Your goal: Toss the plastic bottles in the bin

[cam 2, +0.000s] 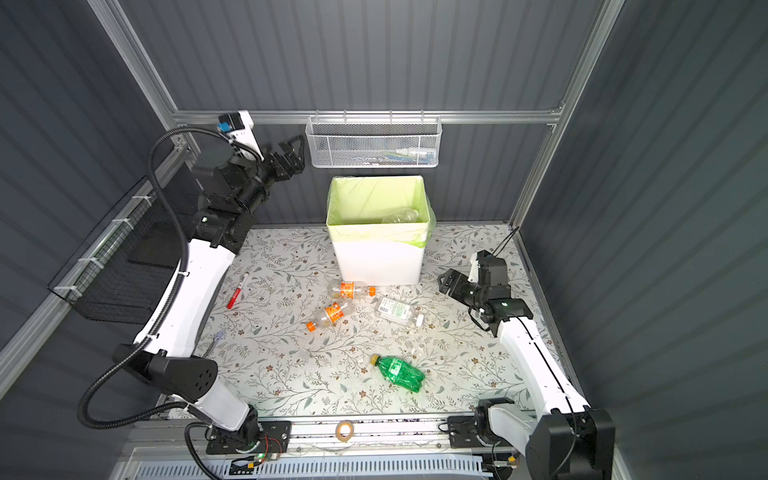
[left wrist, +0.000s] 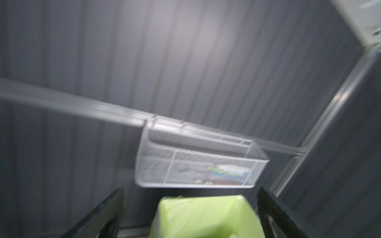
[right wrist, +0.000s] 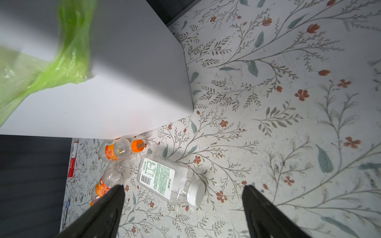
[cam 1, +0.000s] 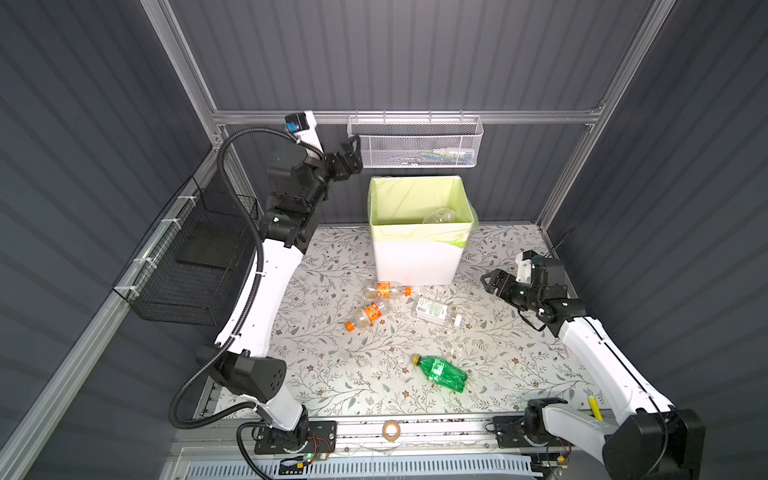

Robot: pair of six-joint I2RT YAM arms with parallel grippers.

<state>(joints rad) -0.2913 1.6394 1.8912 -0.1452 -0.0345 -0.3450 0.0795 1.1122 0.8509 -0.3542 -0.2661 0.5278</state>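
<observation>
My right gripper goes to the white-capped bottle next. It should then close on its labelled body (cam 1: pixel 440 313) (right wrist: pixel 169 184), at the label's end nearer the cap.
The bin (cam 1: pixel 417 262) (cam 2: pixel 378 264) is white with a pale green bag and stands at the back of the table; a clear bottle (cam 1: pixel 439 216) (cam 2: pixel 401 215) lies inside it. My left gripper (cam 1: pixel 353 151) (cam 2: pixel 295 147) (left wrist: pixel 190 191) is raised left of the bin's rim, open and empty. On the table lie two orange-labelled bottles (cam 1: pixel 386 289) (cam 1: pixel 370 313), a white-capped clear bottle (cam 1: pixel 434 309) (right wrist: pixel 162 179) and a green bottle (cam 1: pixel 442 370) (cam 2: pixel 399 370). My right gripper (cam 1: pixel 490 280) (cam 2: pixel 446 280) (right wrist: pixel 183 187) hovers open to the right of the white-capped bottle.
A white mesh basket (cam 1: pixel 415 143) (left wrist: pixel 198 162) hangs on the back rail above the bin. A black wire basket (cam 1: pixel 187 266) is fixed to the left wall. A red marker pen (cam 2: pixel 237 291) lies by the left arm. A tape roll (cam 1: pixel 390 430) sits on the front rail.
</observation>
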